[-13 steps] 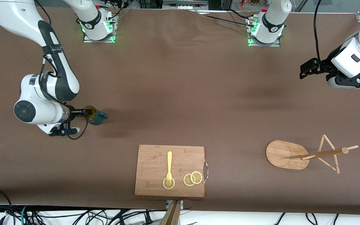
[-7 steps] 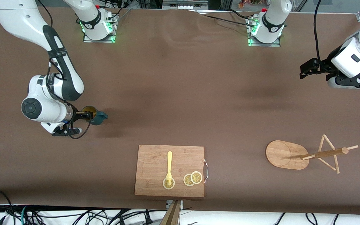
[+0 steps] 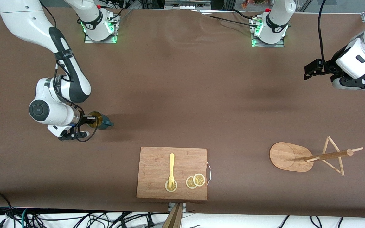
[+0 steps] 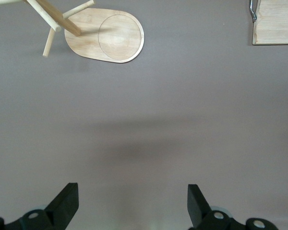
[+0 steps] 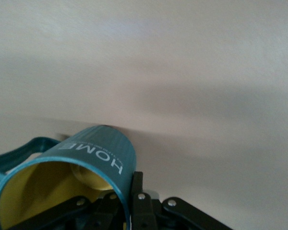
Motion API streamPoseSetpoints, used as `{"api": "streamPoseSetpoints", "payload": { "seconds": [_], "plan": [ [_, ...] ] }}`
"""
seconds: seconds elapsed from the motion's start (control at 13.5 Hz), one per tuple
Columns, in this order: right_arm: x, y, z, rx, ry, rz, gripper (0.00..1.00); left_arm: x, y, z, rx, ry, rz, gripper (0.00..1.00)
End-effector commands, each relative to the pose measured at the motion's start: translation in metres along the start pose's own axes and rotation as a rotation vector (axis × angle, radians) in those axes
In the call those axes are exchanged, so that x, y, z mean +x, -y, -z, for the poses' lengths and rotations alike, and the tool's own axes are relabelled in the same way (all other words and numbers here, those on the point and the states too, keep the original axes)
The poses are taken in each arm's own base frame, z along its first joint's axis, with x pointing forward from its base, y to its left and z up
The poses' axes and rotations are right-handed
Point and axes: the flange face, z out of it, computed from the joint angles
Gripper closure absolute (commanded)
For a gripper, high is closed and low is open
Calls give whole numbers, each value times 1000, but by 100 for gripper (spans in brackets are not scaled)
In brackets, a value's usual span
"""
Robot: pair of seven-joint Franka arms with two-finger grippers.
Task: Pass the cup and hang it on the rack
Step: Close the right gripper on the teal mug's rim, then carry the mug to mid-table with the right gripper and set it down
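Note:
I will put down the dark teal cup with my right gripper on the bare table [image 3: 218, 101] well short of the cutting board's metal handle, on my side of it.
The dark teal cup [image 3: 103, 121] with its yellow inside [image 5: 43, 191] is toward the right arm's end of the table. My right gripper [image 3: 91, 119] is shut on its rim, one finger [image 5: 137, 191] outside the wall and the other inside. The cup [image 5: 93, 155] leans in the grip, and its handle points away from the gripper. The bamboo rack [image 3: 291, 156] stands toward the left arm's end, nearer the front camera, and its pole [image 3: 329, 155] carries thin pegs. My left gripper [image 3: 310, 70] waits in the air over bare table, open and empty [image 4: 132, 206], with the rack's base [image 4: 108, 40] in its view.
A wooden cutting board [image 3: 157, 158] lies near the table's front edge between cup and rack. It holds a yellow fork [image 3: 171, 169] and lemon slices [image 3: 195, 181]. The two arm bases stand along the farther edge.
My right gripper has shut on the cup's rim. That arm and the cup have shifted slightly toward the left arm's end. The left arm has not moved.

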Motion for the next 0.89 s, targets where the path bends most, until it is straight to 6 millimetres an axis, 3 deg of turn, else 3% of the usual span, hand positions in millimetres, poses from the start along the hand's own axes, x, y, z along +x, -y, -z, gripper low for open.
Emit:
{"api": "streamPoseSetpoints", "payload": {
  "seconds": [0.0, 0.22, 0.37, 0.59, 0.82],
  "plan": [
    [7, 49, 26, 17, -29, 62, 100, 2, 1, 7, 21, -4, -3, 0],
    [19, 143, 57, 21, -101, 138, 100, 2, 1, 7, 21, -4, -3, 0],
    [23, 211, 59, 20, -129, 208, 100, 2, 1, 7, 21, -4, -2, 0],
    [21, 314, 41, 34, -148, 287, 100, 2, 1, 7, 21, -4, -2, 0],
    [18, 397, 17, 64, -170, 186, 100, 2, 2, 7, 21, -5, 0, 0]
  ]
}}
